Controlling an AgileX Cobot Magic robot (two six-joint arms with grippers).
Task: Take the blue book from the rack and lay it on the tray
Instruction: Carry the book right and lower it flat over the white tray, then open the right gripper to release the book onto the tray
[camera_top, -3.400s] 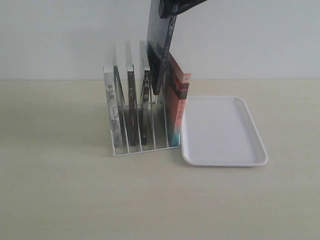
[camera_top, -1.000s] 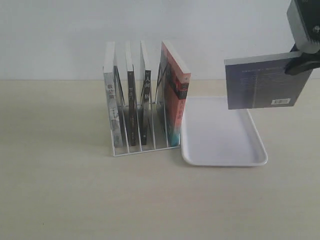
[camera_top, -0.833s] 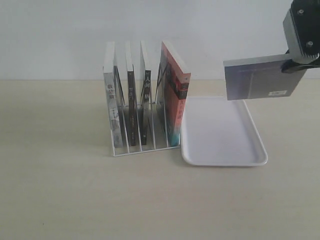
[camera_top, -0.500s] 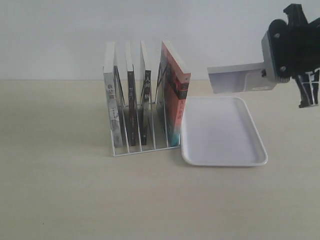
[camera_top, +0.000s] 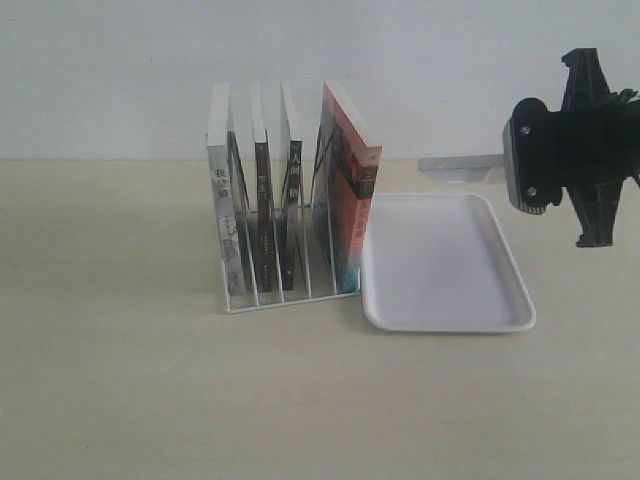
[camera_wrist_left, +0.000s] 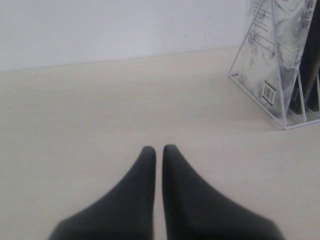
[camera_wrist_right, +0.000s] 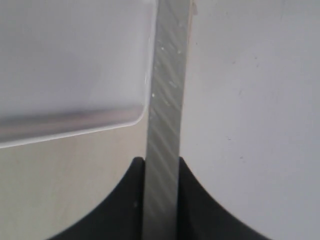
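Note:
My right gripper is going to let go of the blue book, held level above the tray now, inside the far end of the white tray (camera_top: 418, 218), near the rack.
My right gripper (camera_top: 512, 166) is shut on the blue book (camera_top: 458, 164), holding it level and edge-on in the air above the far end of the white tray (camera_top: 445, 262). Only its pale page edge shows there; the cover is hidden. In the right wrist view that page edge (camera_wrist_right: 164, 100) runs between the two black fingers of the right gripper (camera_wrist_right: 161, 164), with a corner of the tray (camera_wrist_right: 75, 60) below it. The white wire rack (camera_top: 270, 300) stands left of the tray. My left gripper (camera_wrist_left: 158, 150) hovers shut and empty over the table, near the rack (camera_wrist_left: 280, 102).
The rack holds a red-and-teal spined book (camera_top: 352, 205) in its rightmost slot, two black-spined books (camera_top: 263, 215) and a pale marbled one (camera_top: 224, 215). One slot beside the red book is free. A white wall rises behind the beige table.
The right gripper has lifted the book out of the rack, carried it right over the tray, and turned it from upright to level, so its cover no longer faces the camera.

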